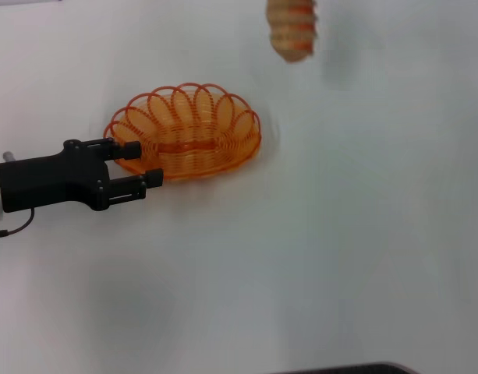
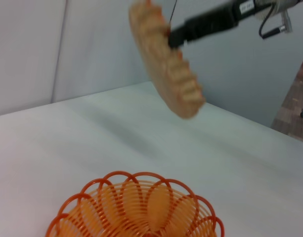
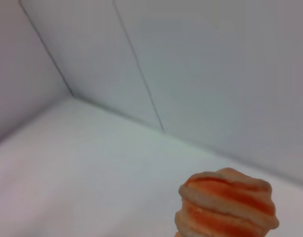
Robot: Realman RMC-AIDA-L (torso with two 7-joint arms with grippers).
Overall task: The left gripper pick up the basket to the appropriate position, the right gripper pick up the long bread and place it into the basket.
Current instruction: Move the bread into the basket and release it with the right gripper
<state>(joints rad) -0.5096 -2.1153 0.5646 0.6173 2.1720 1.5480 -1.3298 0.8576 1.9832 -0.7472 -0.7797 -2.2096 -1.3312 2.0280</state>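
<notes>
Next, I release the long bread from my right gripper in the orange wire basket (image 1: 167, 140), near my left gripper.
The orange wire basket (image 1: 188, 128) rests on the white table; the left wrist view shows its scalloped rim (image 2: 136, 207) close below the camera. My left gripper (image 1: 147, 162) is at the basket's near-left edge, open, one finger over the rim and the other just outside it. The long bread (image 1: 293, 31) hangs in the air beyond the basket, cut off by the top of the head view. In the left wrist view the right gripper (image 2: 175, 35) is shut on the tilted bread (image 2: 168, 69). The bread's striped end (image 3: 228, 205) fills the right wrist view's lower corner.
The white table (image 1: 340, 234) stretches to the right and front of the basket. Grey wall panels (image 3: 191, 64) close off the far side. A dark edge (image 1: 348, 368) shows at the bottom of the head view.
</notes>
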